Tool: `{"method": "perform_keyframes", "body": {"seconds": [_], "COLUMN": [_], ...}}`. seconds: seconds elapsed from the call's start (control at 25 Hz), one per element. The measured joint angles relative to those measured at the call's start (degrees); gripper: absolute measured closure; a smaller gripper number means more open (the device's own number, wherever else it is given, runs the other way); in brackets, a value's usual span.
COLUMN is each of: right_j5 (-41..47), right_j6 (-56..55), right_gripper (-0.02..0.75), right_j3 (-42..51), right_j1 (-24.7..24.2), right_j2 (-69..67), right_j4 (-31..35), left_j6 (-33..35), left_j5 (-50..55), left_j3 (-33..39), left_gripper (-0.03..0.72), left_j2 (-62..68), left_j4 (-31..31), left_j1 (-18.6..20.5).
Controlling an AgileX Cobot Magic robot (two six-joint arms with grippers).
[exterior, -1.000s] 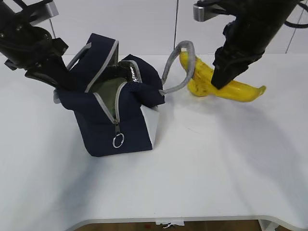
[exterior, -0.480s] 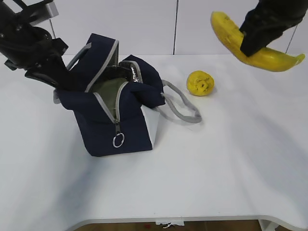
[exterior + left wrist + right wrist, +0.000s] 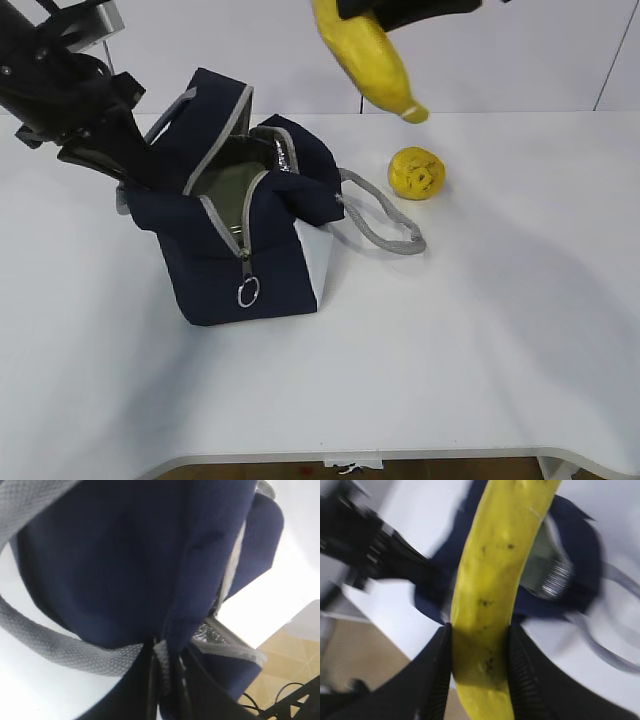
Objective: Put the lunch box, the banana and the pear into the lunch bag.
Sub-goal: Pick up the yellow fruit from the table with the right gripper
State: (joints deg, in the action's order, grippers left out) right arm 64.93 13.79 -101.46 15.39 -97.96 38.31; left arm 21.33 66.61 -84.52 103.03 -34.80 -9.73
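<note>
My right gripper is holding the banana. It will let go of it beside the dull green lunch box inside the open navy lunch bag [image 3: 237, 171] [image 3: 535, 562].
The navy lunch bag [image 3: 255, 245] stands open at the left of the white table, and its blue fabric [image 3: 125, 560] fills the left wrist view. My left gripper [image 3: 128, 172] is shut on the grey-trimmed rim [image 3: 162, 672] at the bag's far left side. High above the bag's right end hangs the banana [image 3: 365, 50], tip pointing down to the right. My right gripper [image 3: 480, 650] is shut on the banana [image 3: 492, 580]. The pear [image 3: 417, 173] lies on the table right of the bag. A dull green surface [image 3: 222, 188] inside the opening looks like the lunch box lid.
One grey webbing handle [image 3: 385, 220] lies slack on the table between bag and pear. A ring pull [image 3: 248, 294] hangs at the bag's front. The table's front edge [image 3: 400, 455] runs along the bottom.
My right gripper has lifted the banana from beside the pear and carried it up and left, above the bag. The grey handle has dropped flat. The left arm has held still.
</note>
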Motion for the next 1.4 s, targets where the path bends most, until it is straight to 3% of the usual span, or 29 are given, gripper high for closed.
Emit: {"method": "perform_keyframes", "body": {"seconds": [0.48, 1.08, 1.4], "right_j5": [-6.4, -11.8, -13.8], "right_j6": [3.4, 6.3, 7.6], "right_gripper": [0.470, 0.470, 0.470], "right_j3": [0.0, -0.1, -0.1], "right_j1": [0.4, 2.6, 4.8], "right_j2": [-15.3, -23.9, -24.7], "right_j4": [31.0, 41.4, 42.5], "left_j6": [0.0, 0.2, 0.2], "left_j5": [0.6, 1.3, 1.5], "left_j3": [0.0, 0.0, 0.0], "left_gripper": [0.676, 0.676, 0.676], "left_j2": [0.0, -0.1, -0.1], "left_j4": [-3.1, -9.7, -10.3], "left_j1": [0.0, 3.0, 3.0]}}
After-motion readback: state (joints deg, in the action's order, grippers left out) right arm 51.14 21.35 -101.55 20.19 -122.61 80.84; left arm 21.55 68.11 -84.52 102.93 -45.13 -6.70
